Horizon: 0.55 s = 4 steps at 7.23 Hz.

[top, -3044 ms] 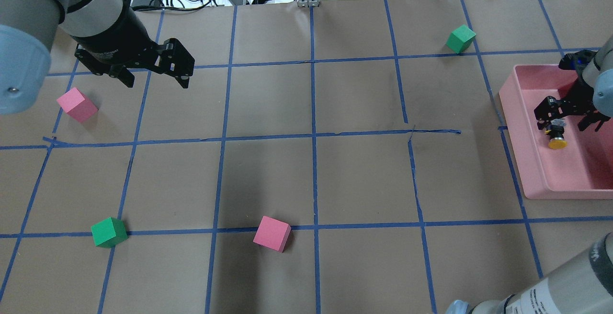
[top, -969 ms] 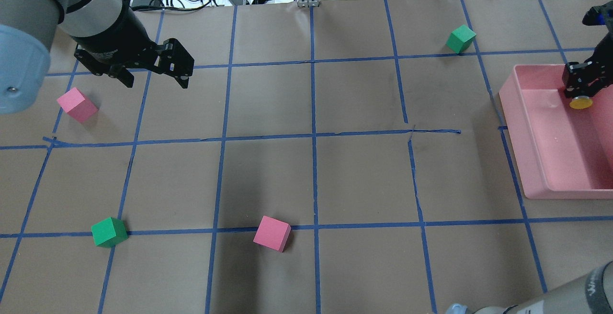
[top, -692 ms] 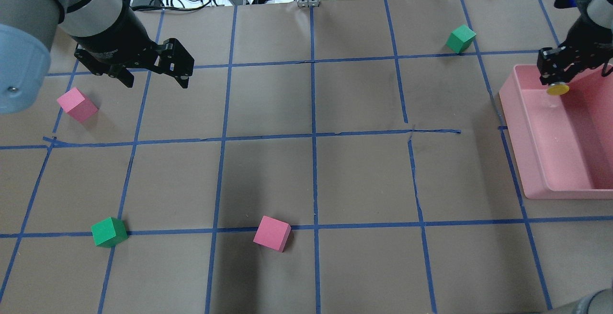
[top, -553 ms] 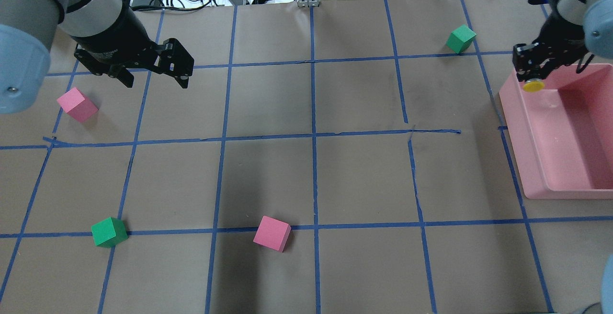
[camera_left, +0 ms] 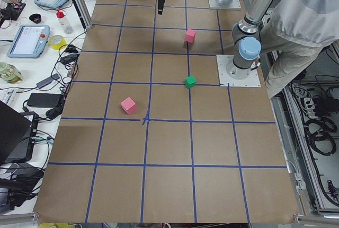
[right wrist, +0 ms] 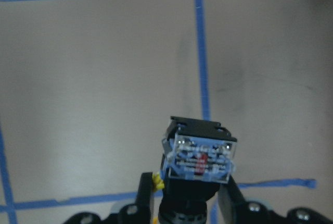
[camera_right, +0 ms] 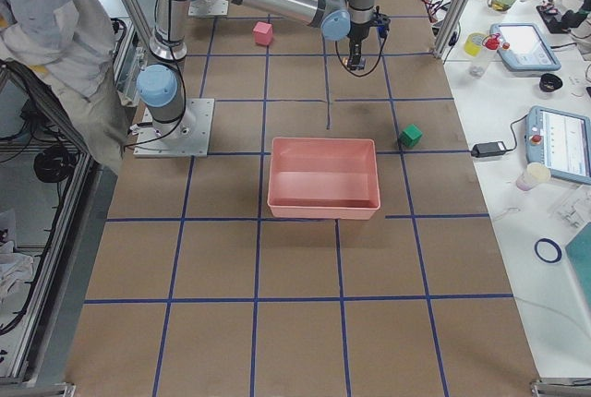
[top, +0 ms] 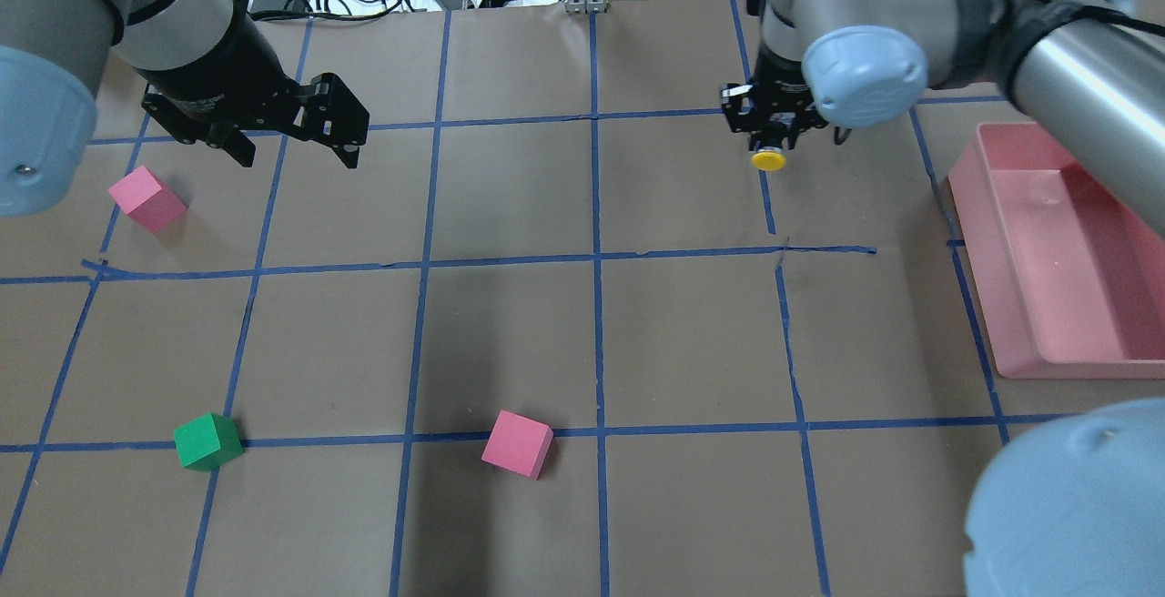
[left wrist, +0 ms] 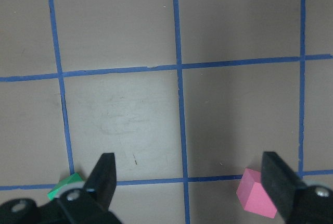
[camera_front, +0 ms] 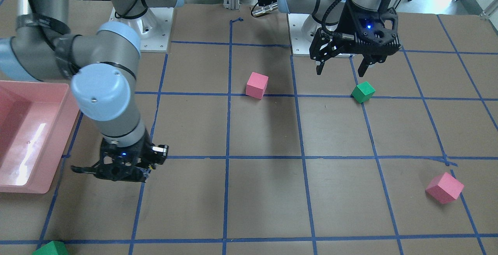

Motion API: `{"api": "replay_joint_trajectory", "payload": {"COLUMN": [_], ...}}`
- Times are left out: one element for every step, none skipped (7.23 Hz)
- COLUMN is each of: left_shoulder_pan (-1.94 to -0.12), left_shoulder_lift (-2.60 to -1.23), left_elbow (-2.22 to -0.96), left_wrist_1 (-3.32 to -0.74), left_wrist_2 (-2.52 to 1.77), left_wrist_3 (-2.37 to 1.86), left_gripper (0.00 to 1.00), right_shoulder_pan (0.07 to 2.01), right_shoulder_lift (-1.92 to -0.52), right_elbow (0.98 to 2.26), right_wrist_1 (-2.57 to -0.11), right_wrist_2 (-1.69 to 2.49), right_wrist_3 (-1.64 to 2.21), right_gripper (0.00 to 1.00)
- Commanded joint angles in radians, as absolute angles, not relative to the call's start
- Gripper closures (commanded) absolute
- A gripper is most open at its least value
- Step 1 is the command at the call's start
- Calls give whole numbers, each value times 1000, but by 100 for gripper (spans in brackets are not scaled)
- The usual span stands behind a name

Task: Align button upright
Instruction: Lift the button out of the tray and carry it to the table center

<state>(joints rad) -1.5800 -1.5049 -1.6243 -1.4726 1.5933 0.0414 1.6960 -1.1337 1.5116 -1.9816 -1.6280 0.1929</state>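
I will set the button down with my right gripper beside the blue tape line (camera_front: 231,184) that runs past the far pink cube. The button is held above the brown table.
My right gripper (top: 770,144) is shut on the button (top: 769,160) and holds it above the brown table, left of the pink tray (top: 1074,288). The yellow cap points sideways, toward the near side of the table. In the right wrist view the silvery-grey terminal base of the button (right wrist: 200,160) faces the camera between the two fingers (right wrist: 146,191). In the front-facing view the right gripper (camera_front: 118,169) hides the button. My left gripper (top: 298,153) is open and empty, high over the far left of the table, its fingers (left wrist: 104,174) spread wide.
A pink cube (top: 146,199), a green cube (top: 207,441) and another pink cube (top: 517,443) lie on the table. Another green cube (camera_front: 50,248) lies at the far side near the right arm. The tray (camera_right: 323,175) holds nothing visible. Cables line the far edge.
My right gripper lifted the button out of the pink tray and carried it left, over the table. The left arm has not moved.
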Motion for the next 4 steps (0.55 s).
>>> {"api": "replay_joint_trajectory", "payload": {"left_shoulder_pan": [-1580, -1578, -1578, -1578], "left_shoulder_lift": [-1505, -1506, -1506, -1506], "left_elbow": [-1624, -1624, -1624, -1624], "left_wrist_1": [-1473, -1473, -1473, -1473], "left_wrist_2": [1592, 1594, 1594, 1595], "left_wrist_3": [41, 41, 41, 41], "left_gripper": [0, 0, 0, 0], "right_shoulder_pan": [1849, 1876, 1882, 1894], "right_shoulder_lift": [-1008, -976, -960, -951], "right_elbow": [1444, 1443, 1453, 1450], "right_wrist_1": [-2057, -2115, -2128, -2128], "right_wrist_2": [-1602, -1539, -1514, -1490], "right_wrist_3": [349, 339, 295, 208], "right_gripper": [100, 100, 100, 100]}}
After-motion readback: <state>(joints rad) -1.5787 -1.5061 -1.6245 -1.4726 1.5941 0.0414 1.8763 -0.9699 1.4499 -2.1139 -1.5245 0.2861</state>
